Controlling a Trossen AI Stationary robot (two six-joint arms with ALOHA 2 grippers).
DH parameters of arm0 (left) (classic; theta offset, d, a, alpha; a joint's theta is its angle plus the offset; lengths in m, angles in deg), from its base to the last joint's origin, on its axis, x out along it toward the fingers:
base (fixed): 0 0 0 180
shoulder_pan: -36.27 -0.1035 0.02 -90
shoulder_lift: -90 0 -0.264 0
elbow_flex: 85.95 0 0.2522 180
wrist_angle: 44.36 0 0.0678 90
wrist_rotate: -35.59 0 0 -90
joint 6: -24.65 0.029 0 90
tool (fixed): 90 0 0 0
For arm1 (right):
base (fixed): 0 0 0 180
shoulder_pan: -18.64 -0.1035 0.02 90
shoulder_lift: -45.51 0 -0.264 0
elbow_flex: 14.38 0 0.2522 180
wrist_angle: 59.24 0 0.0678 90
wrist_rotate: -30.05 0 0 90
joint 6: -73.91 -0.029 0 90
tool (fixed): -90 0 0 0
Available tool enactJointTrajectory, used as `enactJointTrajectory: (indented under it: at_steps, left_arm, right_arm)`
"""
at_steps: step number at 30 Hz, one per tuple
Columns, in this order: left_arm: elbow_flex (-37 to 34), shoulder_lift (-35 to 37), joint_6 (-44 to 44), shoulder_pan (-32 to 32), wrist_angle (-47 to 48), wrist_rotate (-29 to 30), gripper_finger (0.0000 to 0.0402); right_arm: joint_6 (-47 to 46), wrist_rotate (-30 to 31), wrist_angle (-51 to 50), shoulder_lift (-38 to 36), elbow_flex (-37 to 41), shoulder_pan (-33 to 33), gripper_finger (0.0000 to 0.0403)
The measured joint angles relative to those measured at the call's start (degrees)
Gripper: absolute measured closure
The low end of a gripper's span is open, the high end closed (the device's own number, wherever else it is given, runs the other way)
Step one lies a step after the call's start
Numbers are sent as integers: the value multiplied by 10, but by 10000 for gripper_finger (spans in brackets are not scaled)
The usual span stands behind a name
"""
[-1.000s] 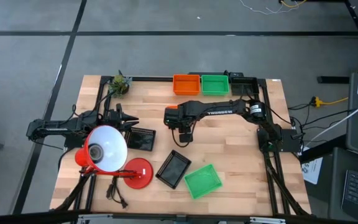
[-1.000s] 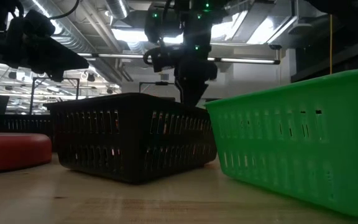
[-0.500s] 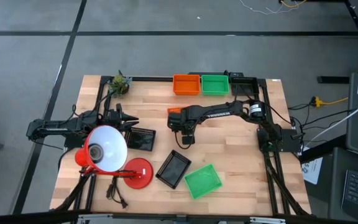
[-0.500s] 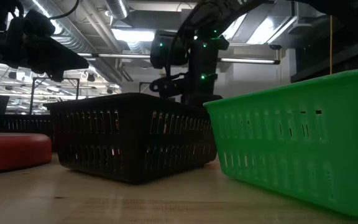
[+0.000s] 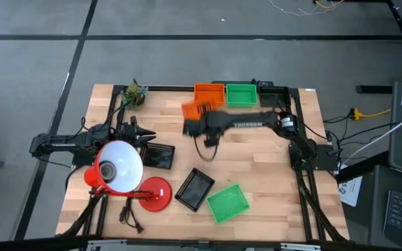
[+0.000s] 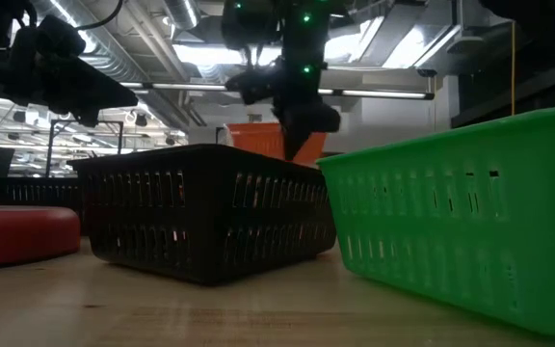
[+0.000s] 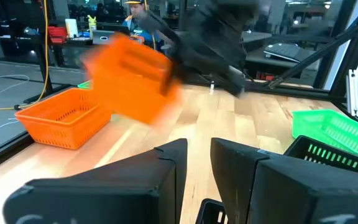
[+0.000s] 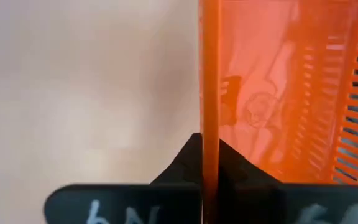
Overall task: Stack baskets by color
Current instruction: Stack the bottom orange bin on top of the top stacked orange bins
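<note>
I need to release the held orange basket, now above the far part of the table, from my right gripper inside the other orange basket (image 5: 209, 93) beside the far green basket.
My right gripper (image 5: 199, 118) is shut on an orange basket (image 5: 195, 109) and holds it above the table's middle, near the far side. It also shows as the blurred orange basket (image 7: 132, 81) in the left wrist view. A second orange basket (image 5: 209, 93) and a green basket (image 5: 241, 93) stand side by side on their bottoms at the far edge. A black basket (image 5: 196, 188) and another green basket (image 5: 227, 202) sit near the front edge. A second black basket (image 5: 160, 156) lies just in front of my left gripper (image 7: 199, 163), which waits at the left, level, its fingers a narrow gap apart around nothing. My right gripper pinches one side wall of the orange basket at its rim (image 8: 207, 127), one finger inside the basket and one outside. The fingers come slanting down from the table's right side. The basket is lifted clear of the table and hangs tilted.
A red desk lamp with a white shade (image 5: 119, 166) and its round red base (image 5: 153, 193) stand at the front left. A small plant (image 5: 135, 93) sits at the far left corner. Bare wood lies between the held basket and the front baskets.
My right gripper has shut on the orange basket's wall, rolled its wrist and risen toward the far edge. The basket, which stood on the table under the gripper, is now lifted clear and tipped.
</note>
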Motion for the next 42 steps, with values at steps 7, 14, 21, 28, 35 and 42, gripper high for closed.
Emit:
enactJointTrajectory:
  at_steps: [7,14,21,28,35,42]
  left_arm:
    - [0,0,0,0,0,0,337]
    - [0,0,0,0,0,0,337]
    - [0,0,0,0,0,0,337]
    - [0,0,0,0,0,0,337]
    - [0,0,0,0,0,0,337]
    - [0,0,0,0,0,0,337]
  right_arm:
    - [16,-51,-8,0,-62,134,402]
    - [63,-187,30,0,-11,228,402]
    - [92,-193,89,0,31,245,403]
    - [93,-198,110,0,36,239,400]
    - [92,-209,110,0,36,237,395]
    - [93,-209,110,0,36,237,335]
